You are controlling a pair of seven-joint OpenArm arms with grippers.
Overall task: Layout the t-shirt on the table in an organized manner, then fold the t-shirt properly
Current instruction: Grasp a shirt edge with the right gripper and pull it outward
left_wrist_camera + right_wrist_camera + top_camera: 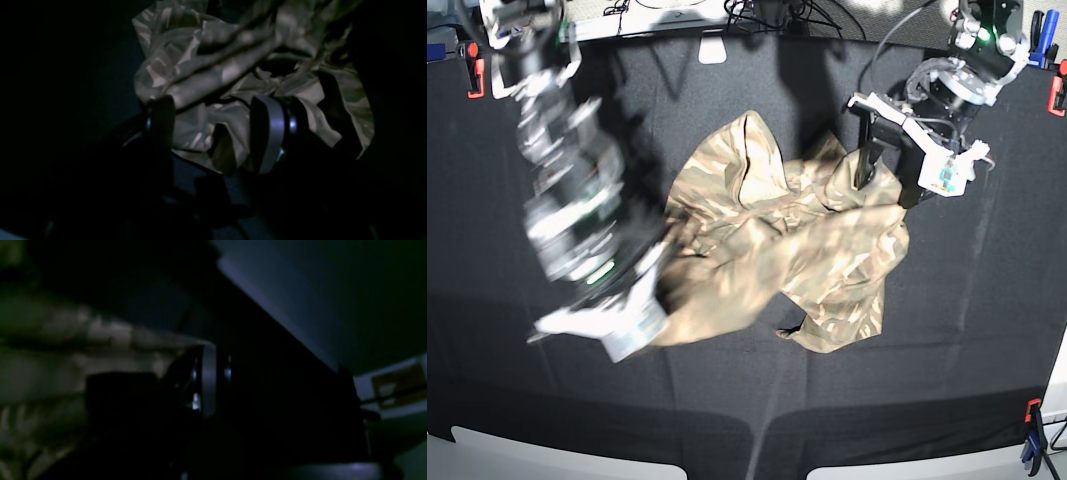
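Note:
The right gripper will release the t-shirt's edge on the black table point(631, 324) under its fingers, far from the left gripper.
The camouflage t-shirt point(767, 250) lies crumpled in the middle of the black table point(947, 350). My left gripper point(889, 175) hovers open over the shirt's upper right part. In the left wrist view its two fingers point(270, 133) stand wide apart with bunched t-shirt point(200, 66) between and beyond them. My right gripper point(655, 298), blurred, is at the shirt's lower left edge. Seen from the right wrist camera, that gripper point(208, 380) is shut, and a taut fold of t-shirt point(66, 336) tapers into its tips.
Orange clamps point(473, 75) point(1057, 95) sit at the table's back corners, and another clamp point(1030, 440) at the front right. A white tag point(712, 48) and cables lie along the back edge. Black cloth surrounds the shirt on all sides.

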